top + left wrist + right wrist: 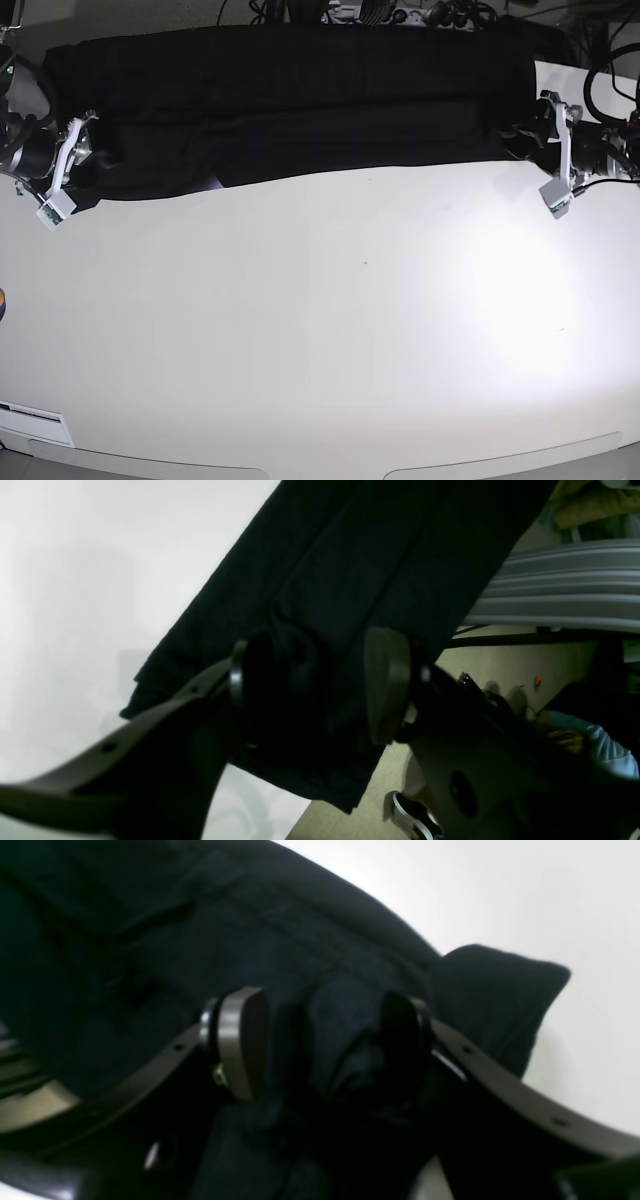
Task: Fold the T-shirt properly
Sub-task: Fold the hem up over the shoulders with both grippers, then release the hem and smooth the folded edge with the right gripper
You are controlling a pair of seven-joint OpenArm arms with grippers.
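Note:
The T-shirt hangs over the table edge, so the robot's right gripper should grab it farther in from its end [138, 150] and pull it toward the open table before folding.
The black T-shirt [300, 100] is stretched wide along the far part of the white table [350, 330], plain side showing, no print in sight. My left gripper [540, 125] has let go of its right end; in the left wrist view the fingers [387, 685] stand apart over bunched black cloth [350, 555] that hangs past the table edge. My right gripper [85, 150] is open at its left end; in the right wrist view its pads [240, 1040] stand apart on either side of a fold of the cloth [150, 940].
Cables and gear [400, 12] crowd the table's far edge. An orange object [2, 300] sits at the left edge. An aluminium rail [560, 585], a shoe [412, 815] and a person's sleeve [600, 745] lie beyond the table.

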